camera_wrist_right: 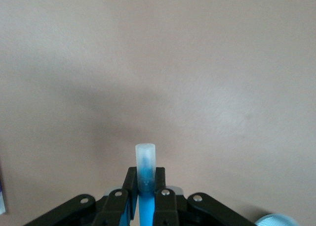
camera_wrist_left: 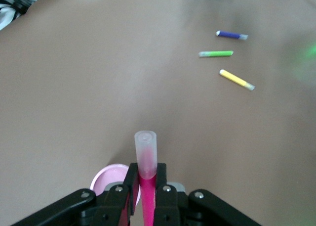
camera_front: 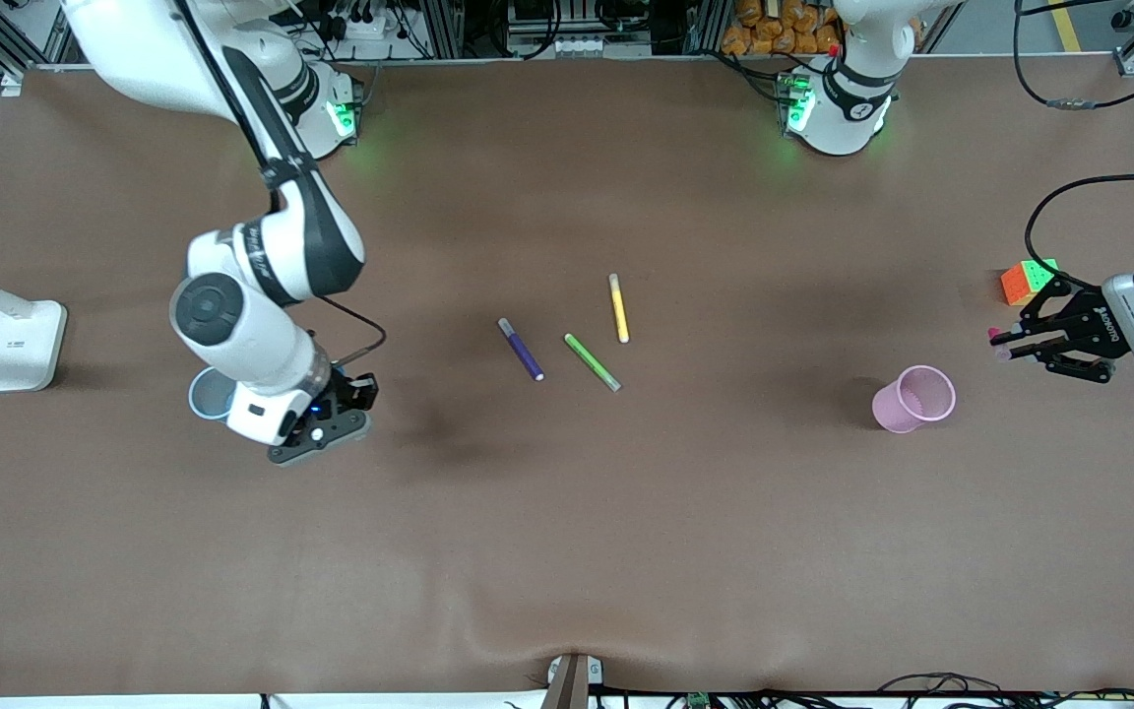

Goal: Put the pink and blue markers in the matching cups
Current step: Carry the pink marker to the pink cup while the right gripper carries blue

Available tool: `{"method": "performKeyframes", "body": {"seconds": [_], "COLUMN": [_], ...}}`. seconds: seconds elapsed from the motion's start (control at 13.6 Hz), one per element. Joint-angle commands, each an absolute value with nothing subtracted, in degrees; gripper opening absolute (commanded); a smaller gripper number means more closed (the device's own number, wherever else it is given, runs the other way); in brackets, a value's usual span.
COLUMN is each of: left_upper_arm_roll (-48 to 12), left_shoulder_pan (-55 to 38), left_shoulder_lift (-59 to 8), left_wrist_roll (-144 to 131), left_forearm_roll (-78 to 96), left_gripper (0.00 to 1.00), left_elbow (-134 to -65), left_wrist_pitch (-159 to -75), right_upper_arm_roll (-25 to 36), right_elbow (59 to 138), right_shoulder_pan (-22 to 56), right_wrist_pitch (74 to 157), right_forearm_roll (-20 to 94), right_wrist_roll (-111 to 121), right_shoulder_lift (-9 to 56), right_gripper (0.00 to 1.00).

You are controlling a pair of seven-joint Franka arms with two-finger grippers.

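Observation:
Next, my left gripper lets go of the pink marker inside the pale pink cup (camera_front: pixel 918 397) (camera_wrist_left: pixel 111 178), so that the marker is leaning against the inside of the cup.
My left gripper (camera_front: pixel 1015 340) is shut on the pink marker (camera_wrist_left: pixel 146 186), whose greyish cap (camera_wrist_left: pixel 146 147) sticks out past the fingertips. It hangs over the table at the left arm's end, beside and above the pale pink cup (camera_front: pixel 912 399), whose rim (camera_wrist_left: pixel 111 179) shows just under the jaws. My right gripper (camera_front: pixel 331 428) is shut on the blue marker (camera_wrist_right: pixel 145 166), cap end forward. It is over the table right beside the pale blue cup (camera_front: pixel 211 394), whose edge (camera_wrist_right: pixel 279 220) is in the right wrist view.
A dark purple marker (camera_front: pixel 521 349), a green marker (camera_front: pixel 592 361) and a yellow marker (camera_front: pixel 618 308) lie mid-table. A colour cube (camera_front: pixel 1025 281) sits near the left gripper. A white lamp base (camera_front: pixel 21 345) stands at the right arm's end.

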State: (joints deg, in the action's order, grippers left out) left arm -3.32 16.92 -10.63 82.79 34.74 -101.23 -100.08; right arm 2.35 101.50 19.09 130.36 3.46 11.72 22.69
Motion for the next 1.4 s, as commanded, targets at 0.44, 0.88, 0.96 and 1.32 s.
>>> {"method": "performKeyframes", "body": {"seconds": [0.44, 0.88, 0.96, 1.32], "left_upper_arm_roll": [-3.78, -3.69, -3.69, -3.78], "left_shoulder_pan": [19.60, 19.25, 18.99, 18.72], "left_shoulder_lift": [-15.46, -22.41, -22.85, -28.47], "left_wrist_roll": [103.58, 116.71, 117.85, 124.44], "left_forearm_roll": [42.79, 44.47, 44.04, 43.77], "left_gripper": [0.00, 0.00, 0.00, 0.00], "left_elbow": [-103.36, -102.05, -101.52, -98.09], "left_wrist_pitch": [-98.79, -101.50, -102.12, -103.09], "right_upper_arm_roll": [0.97, 1.23, 1.23, 1.32], "right_elbow": [101.87, 101.78, 101.43, 101.07], "right_shoulder_pan": [10.21, 0.98, -0.51, -6.58], "right_wrist_pitch": [127.02, 119.72, 118.66, 113.47], "right_forearm_roll": [5.79, 23.54, 25.21, 35.57], "right_wrist_roll": [34.16, 61.49, 64.48, 78.29], "right_shoulder_lift": [15.48, 13.36, 13.53, 14.76], "right_gripper": [0.00, 0.00, 0.00, 0.00]}}
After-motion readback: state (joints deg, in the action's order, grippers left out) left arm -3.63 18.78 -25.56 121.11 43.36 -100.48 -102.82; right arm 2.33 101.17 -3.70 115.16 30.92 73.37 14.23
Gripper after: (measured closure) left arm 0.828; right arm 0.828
